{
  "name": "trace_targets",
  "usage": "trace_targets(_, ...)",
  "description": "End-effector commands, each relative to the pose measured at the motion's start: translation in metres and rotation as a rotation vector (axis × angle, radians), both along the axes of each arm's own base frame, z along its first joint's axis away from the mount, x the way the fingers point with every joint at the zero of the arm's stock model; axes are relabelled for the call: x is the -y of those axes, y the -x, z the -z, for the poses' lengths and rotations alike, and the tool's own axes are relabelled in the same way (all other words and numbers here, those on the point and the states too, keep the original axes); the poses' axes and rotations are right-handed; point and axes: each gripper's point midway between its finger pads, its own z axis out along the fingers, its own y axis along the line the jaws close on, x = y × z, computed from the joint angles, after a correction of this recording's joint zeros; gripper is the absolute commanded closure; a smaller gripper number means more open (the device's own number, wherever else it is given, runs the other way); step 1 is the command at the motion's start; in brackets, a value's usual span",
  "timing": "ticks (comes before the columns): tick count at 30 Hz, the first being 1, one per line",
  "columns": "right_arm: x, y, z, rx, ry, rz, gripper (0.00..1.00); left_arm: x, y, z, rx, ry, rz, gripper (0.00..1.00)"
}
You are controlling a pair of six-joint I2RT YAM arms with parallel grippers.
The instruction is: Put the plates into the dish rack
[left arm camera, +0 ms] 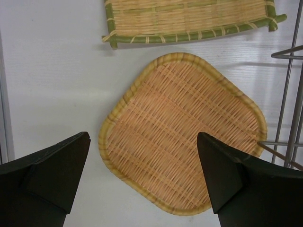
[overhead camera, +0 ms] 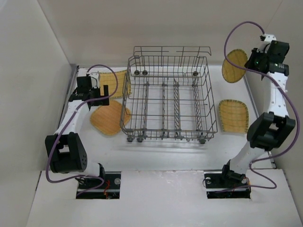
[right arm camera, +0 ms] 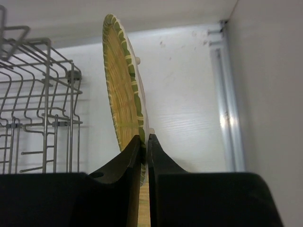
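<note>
I need to use my right gripper to release the round plate upright among the dish rack's back wires (overhead camera: 182,85), on the side of my right gripper.
The grey wire dish rack (overhead camera: 168,99) stands mid-table with no plate in it; its wires also show as the rack (left arm camera: 289,94) and the rack (right arm camera: 47,94) in the wrist views. Left of it lie an orange-tan plate (overhead camera: 110,117) and a pale green-rimmed plate (overhead camera: 113,84). My left gripper (left arm camera: 143,137) hovers open above the orange-tan plate (left arm camera: 184,109), with the green-rimmed plate (left arm camera: 189,19) beyond. My right gripper (right arm camera: 145,137) is shut on the rim of a round plate (right arm camera: 123,80), held upright in the air at the far right (overhead camera: 234,65). Another pale plate (overhead camera: 233,116) lies flat right of the rack.
White walls enclose the table on the left, back and right. A metal rail (right arm camera: 222,94) runs along the right wall's foot. Purple cables (overhead camera: 241,28) loop off both arms. The arm bases sit at the near edge.
</note>
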Motion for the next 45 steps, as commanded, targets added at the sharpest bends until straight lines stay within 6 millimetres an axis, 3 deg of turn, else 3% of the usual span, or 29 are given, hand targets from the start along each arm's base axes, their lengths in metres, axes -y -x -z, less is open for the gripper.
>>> trace_targets(1, -0.002, 0.02, -0.113, 0.323, 0.24, -0.004, 1.0, 0.005, 0.0, -0.014, 0.071, 0.019, -0.001, 0.02)
trace_targets(4, -0.022, 0.047, -0.157, 0.45, 0.358, -0.056, 1.0, 0.005, 0.002, -0.012, 0.074, 0.021, -0.004, 0.02)
trace_targets(7, -0.056, 0.068, -0.187, 0.552, 0.448, -0.181, 1.0, 0.003, 0.003, -0.011, 0.075, 0.011, -0.016, 0.03)
trace_targets(12, -0.12, 0.087, -0.197, 0.619, 0.554, -0.442, 1.0, -0.015, 0.003, -0.02, 0.088, -0.031, -0.076, 0.03)
trace_targets(18, -0.185, 0.097, -0.17, 0.643, 0.732, -0.736, 1.0, -0.029, 0.009, -0.038, 0.14, -0.091, -0.134, 0.0)
trace_targets(23, -0.22, 0.102, -0.145, 0.643, 0.831, -0.907, 1.0, -0.029, 0.02, -0.041, 0.101, -0.072, -0.134, 0.0)
trace_targets(36, -0.259, 0.091, -0.07, 0.571, 0.932, -1.118, 1.0, -0.043, 0.038, -0.035, 0.087, -0.007, -0.175, 0.0)
trace_targets(45, -0.265, 0.063, -0.042, 0.548, 0.972, -1.101, 1.0, -0.052, 0.04, -0.032, 0.079, 0.005, -0.192, 0.01)
